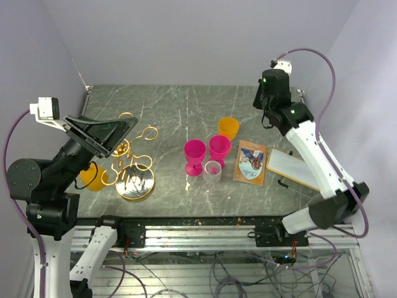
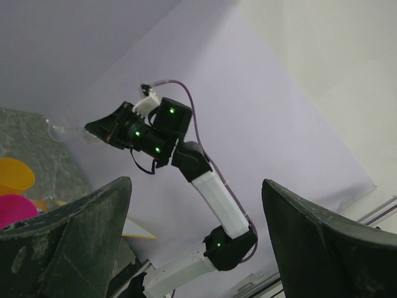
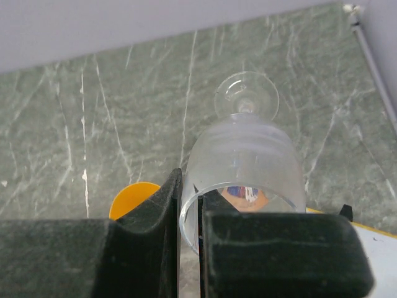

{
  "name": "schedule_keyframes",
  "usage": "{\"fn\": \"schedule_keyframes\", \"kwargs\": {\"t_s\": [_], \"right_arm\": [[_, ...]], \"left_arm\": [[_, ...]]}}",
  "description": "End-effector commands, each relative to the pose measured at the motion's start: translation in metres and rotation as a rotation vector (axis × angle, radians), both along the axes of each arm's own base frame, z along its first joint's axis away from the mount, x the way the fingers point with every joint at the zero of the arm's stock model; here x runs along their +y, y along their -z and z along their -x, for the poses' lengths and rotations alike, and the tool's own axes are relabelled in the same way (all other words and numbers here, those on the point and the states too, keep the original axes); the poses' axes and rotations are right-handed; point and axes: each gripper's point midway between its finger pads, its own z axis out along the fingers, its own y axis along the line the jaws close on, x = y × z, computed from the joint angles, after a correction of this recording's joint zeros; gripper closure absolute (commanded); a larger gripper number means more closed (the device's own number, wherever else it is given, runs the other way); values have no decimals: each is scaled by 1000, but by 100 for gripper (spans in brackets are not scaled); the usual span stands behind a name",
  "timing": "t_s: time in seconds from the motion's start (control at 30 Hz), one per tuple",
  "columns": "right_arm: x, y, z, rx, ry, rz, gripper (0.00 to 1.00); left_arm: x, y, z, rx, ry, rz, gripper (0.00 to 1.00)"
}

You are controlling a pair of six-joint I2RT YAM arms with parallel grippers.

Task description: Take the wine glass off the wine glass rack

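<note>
The robot's right gripper needs to let go of the clear wine glass on the table (image 1: 246, 121) beside the orange cup, just behind the printed card.
The gold wire wine glass rack (image 1: 133, 167) stands on its round shiny base (image 1: 137, 185) at the front left of the table. An orange glass (image 1: 94, 176) is at the rack's left side; I cannot tell whether it hangs from an arm. My left gripper (image 1: 105, 133) is open and empty above the rack; in the left wrist view (image 2: 195, 186) its jaws are wide apart and point at the wall. My right gripper (image 1: 267, 108) is raised at the back right. It is shut on the rim of a clear wine glass (image 3: 245, 161), one finger (image 3: 158, 217) outside the bowl and one inside.
Two pink glasses (image 1: 195, 152) (image 1: 219, 148), a small clear cup (image 1: 212, 172) and an orange cup (image 1: 228, 127) stand mid-table. A printed card (image 1: 251, 162) and a white board (image 1: 291, 167) lie to their right. The orange cup (image 3: 133, 195) lies below the held glass.
</note>
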Motion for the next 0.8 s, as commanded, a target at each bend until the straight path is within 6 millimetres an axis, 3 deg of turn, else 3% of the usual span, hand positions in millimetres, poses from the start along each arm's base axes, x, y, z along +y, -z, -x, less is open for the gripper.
{"fn": "schedule_keyframes", "kwargs": {"t_s": [0.0,0.2,0.3,0.77], "right_arm": [[11,23,-14,156,-119,-43,100],[5,59,-44,296,-161,-65,100],[12,80,-54,358,-209,-61,100],[26,155,-67,565,-273,-39,100]], "left_arm": [[1,-2,3,-8,-14,-29,4],[0,-2,6,-10,-10,-46,4],[0,-1,7,-8,-13,-58,4],[-1,4,8,-1,-17,-91,4]]}}
